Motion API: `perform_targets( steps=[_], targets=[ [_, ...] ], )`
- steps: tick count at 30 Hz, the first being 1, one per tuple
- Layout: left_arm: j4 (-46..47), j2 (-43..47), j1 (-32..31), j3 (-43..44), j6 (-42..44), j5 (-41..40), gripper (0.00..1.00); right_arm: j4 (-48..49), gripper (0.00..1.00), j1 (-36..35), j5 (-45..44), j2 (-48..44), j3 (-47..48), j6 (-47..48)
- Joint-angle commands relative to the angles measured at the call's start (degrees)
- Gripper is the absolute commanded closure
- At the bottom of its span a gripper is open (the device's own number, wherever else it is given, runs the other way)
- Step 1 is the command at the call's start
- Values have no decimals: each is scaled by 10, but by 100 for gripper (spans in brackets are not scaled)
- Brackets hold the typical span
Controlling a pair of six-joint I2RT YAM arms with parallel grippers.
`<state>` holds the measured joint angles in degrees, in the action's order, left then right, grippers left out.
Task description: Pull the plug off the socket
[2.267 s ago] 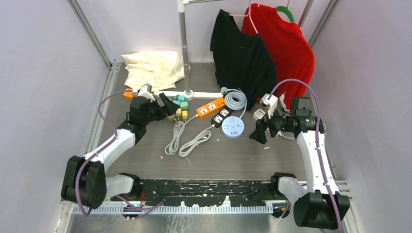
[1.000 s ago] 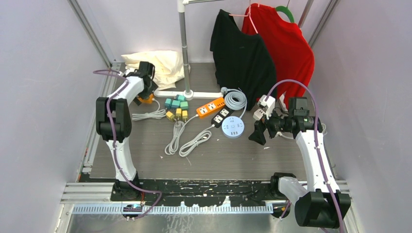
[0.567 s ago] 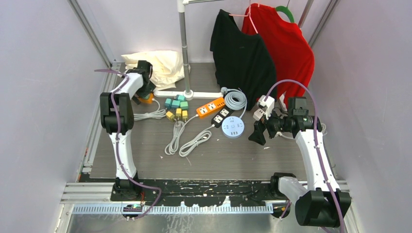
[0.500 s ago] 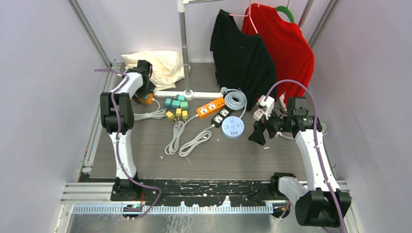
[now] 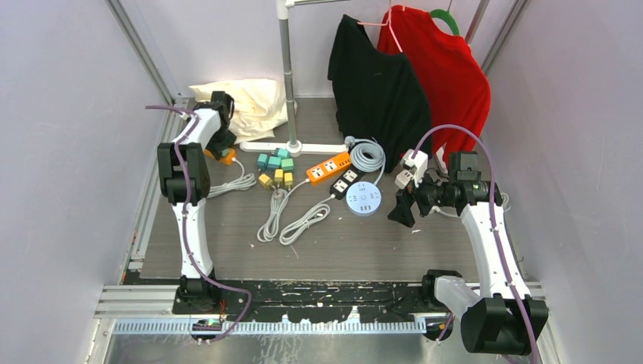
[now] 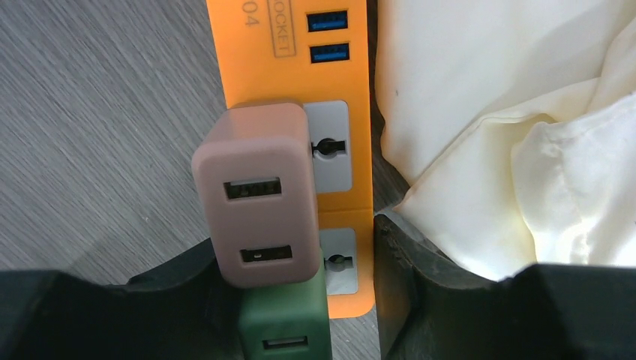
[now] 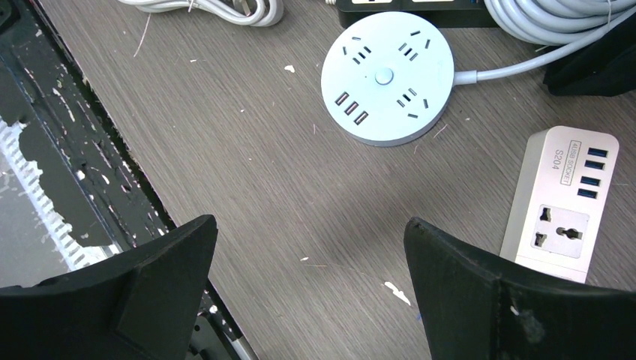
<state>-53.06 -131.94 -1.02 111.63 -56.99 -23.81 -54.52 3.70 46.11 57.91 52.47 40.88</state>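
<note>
I will release the orange socket strip with my left gripper on bare table (image 5: 362,242) in front of the round pale-blue socket.
An orange socket strip (image 6: 255,67) lies by the cream cloth, and it shows small at the far left in the top view (image 5: 227,158). A pink plug (image 6: 255,202) and a dark green plug (image 6: 285,322) stand in it side by side. My left gripper (image 6: 296,247) hangs straight over them (image 5: 220,145). Its jaws straddle the green plug and the strip: the left finger (image 6: 172,300) is against the plug, and the right finger (image 6: 420,292) is against the strip's right edge. My right gripper (image 7: 309,225) hovers wide open over bare table (image 5: 402,206).
Cream cloth (image 6: 487,112) touches the strip's right side. In the middle are loose coloured plugs (image 5: 274,168), a second orange strip (image 5: 327,167), a black strip (image 5: 345,182) and a round pale-blue socket (image 7: 386,75). A white strip (image 7: 562,202) lies beside the right gripper. Behind stand a rail pole (image 5: 288,76) and hanging shirts (image 5: 379,83).
The left arm swung from the middle to the far-left strip, and its jaws have narrowed around the plugs. The strip and its white cable shifted slightly. The right arm stayed still.
</note>
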Motion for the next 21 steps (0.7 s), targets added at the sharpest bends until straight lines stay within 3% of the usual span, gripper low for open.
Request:
perform_targets(
  steps=[1, 21],
  targets=[
    [-38, 23, 6, -10, 11, -36, 100, 0, 0, -4, 4, 0, 4, 11],
    [48, 246, -16, -167, 121, 10, 100, -10, 0, -6, 11, -2, 4, 27]
  ],
)
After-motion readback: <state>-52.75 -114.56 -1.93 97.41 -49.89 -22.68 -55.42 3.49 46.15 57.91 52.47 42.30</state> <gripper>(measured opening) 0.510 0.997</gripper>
